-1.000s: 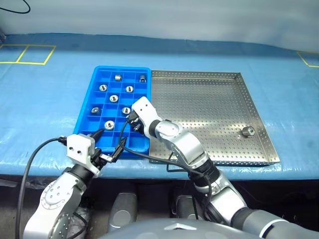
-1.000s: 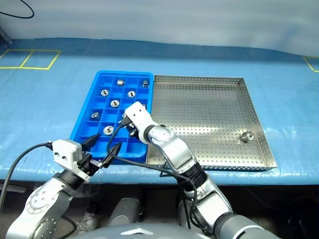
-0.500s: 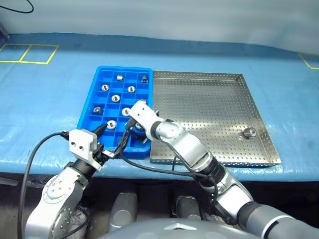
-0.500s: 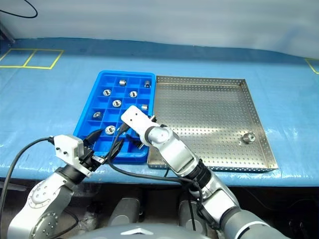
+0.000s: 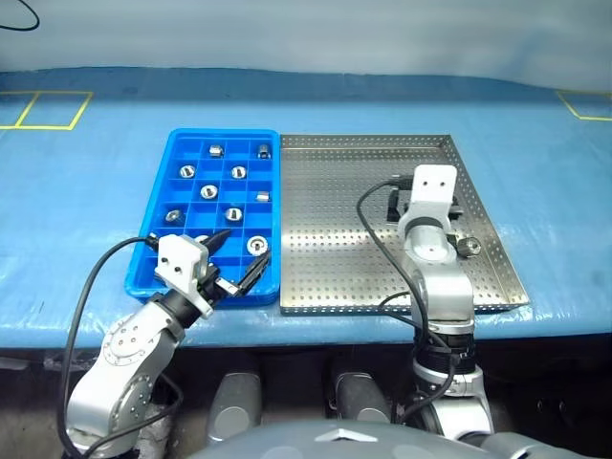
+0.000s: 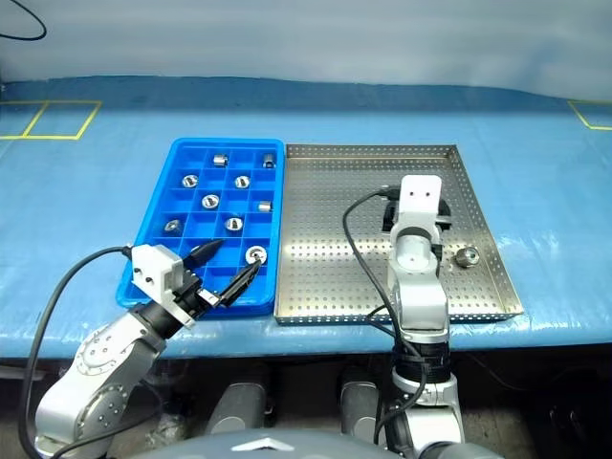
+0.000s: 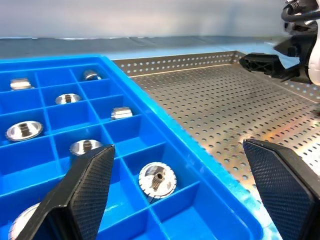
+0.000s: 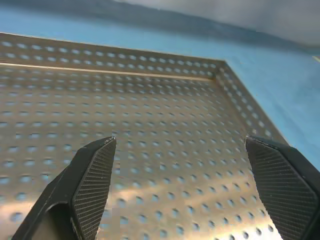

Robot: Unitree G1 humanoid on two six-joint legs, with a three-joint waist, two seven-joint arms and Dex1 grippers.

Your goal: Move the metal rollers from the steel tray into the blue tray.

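Next, I should close my right gripper on the outer side [image 5: 469, 249] of the lone metal roller by the steel tray's rim, after going to it.
The blue tray [image 5: 226, 134] lies on the left with several metal rollers in its compartments, one of them [image 5: 256, 245] near its right front corner. One more roller [image 5: 469, 247] rests in the steel tray [image 5: 335, 220], close to its right rim. My right gripper [image 5: 426, 208] hovers open over the steel tray, just left of that roller, with nothing between its fingers [image 8: 95, 170]. My left gripper [image 5: 237, 256] stands open over the blue tray's near right corner. In the left wrist view a roller [image 7: 158, 177] lies in a compartment below its fingers.
Both trays sit side by side on a blue sheet [image 5: 86, 191] covering the table. Yellow tape marks [image 5: 43, 108] lie at the far left and far right corners. The table's front edge runs just below the trays.
My right gripper opened over the blue tray, left a roller in a near-right compartment, then swung right over the steel tray. The left gripper edged slightly right.
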